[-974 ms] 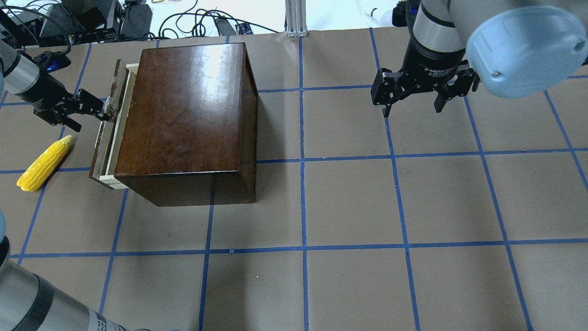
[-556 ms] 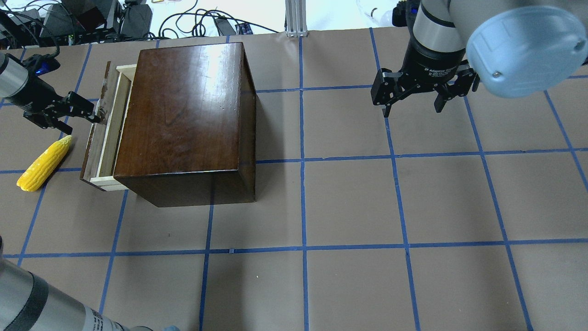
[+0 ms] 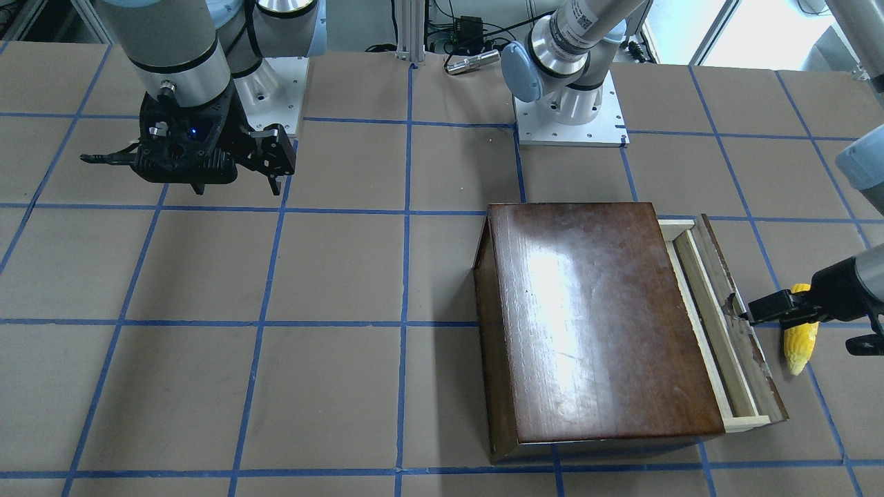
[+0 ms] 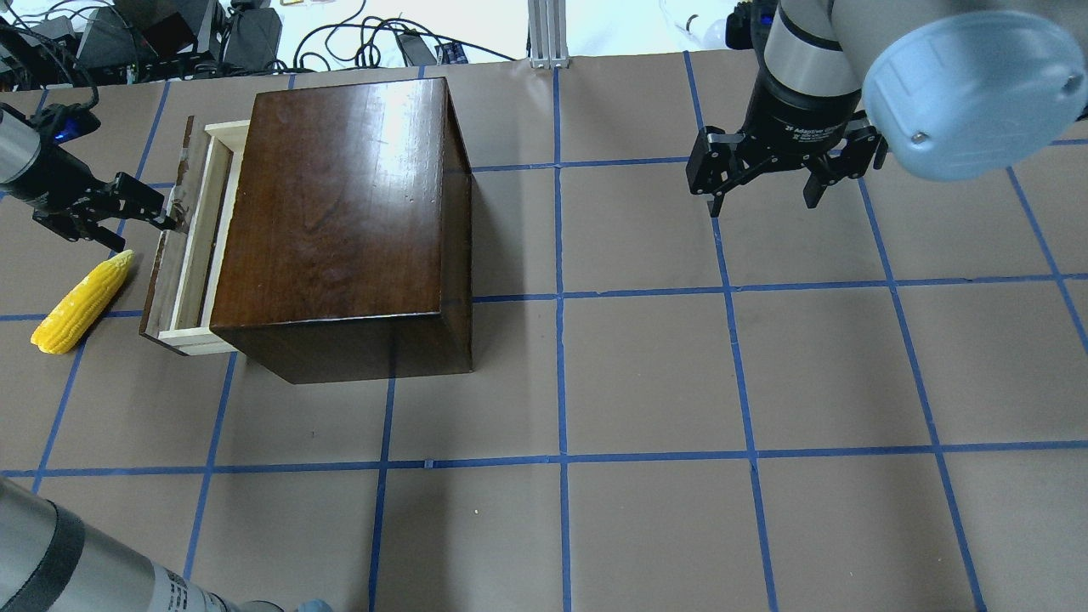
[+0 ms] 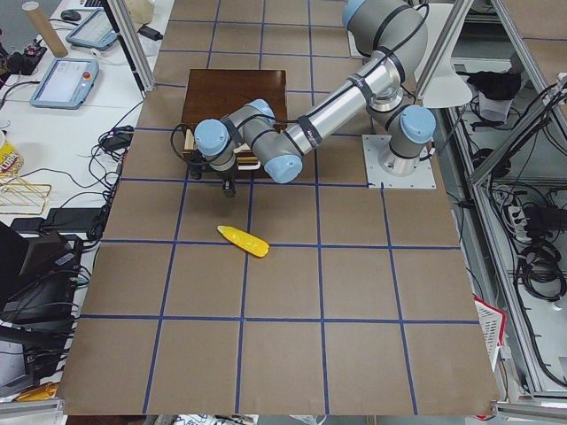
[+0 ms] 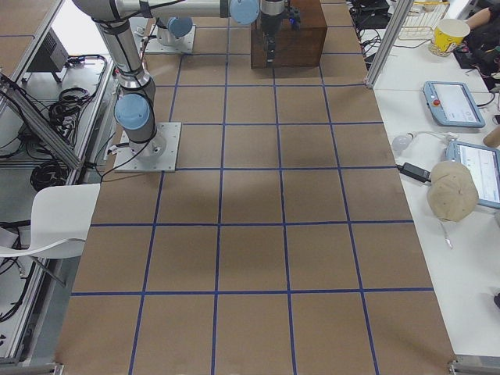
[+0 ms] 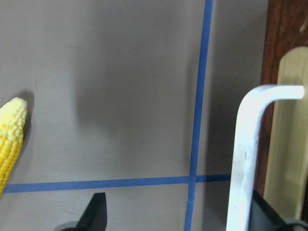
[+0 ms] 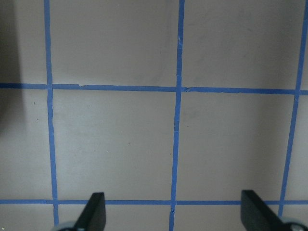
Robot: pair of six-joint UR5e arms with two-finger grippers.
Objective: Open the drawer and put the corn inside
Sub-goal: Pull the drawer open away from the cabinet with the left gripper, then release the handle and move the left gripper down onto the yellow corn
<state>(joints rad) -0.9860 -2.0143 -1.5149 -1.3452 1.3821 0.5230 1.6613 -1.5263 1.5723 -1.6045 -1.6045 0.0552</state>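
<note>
I need to move my left gripper to the yellow corn next and close it around the corn's thick end [image 3: 801, 288], opposite the corn's pale narrow tip.
The glossy dark-brown box [image 4: 340, 212] stands on the table at the left. Its drawer [image 4: 191, 246] is pulled partway out to the left, showing the pale wood tray behind the worn dark front panel; it also shows in the front-facing view [image 3: 718, 331]. My left gripper [image 4: 140, 229] is open, with one finger hooked behind the drawer's white handle [image 7: 245, 159]. The yellow corn [image 4: 81, 304] lies on the table left of the drawer, just below that gripper, and its tip shows in the left wrist view [image 7: 10, 139]. My right gripper [image 4: 765, 200] is open and empty, hovering far right.
The table is brown paper with a blue tape grid [image 4: 561, 374]. Cables and equipment [image 4: 170, 34] lie beyond the far edge behind the box. The arm bases [image 3: 570, 103] stand at the robot's side of the table.
My left gripper has moved left with the handle, and the drawer has slid further out of the box. The corn and the right arm have not moved.
</note>
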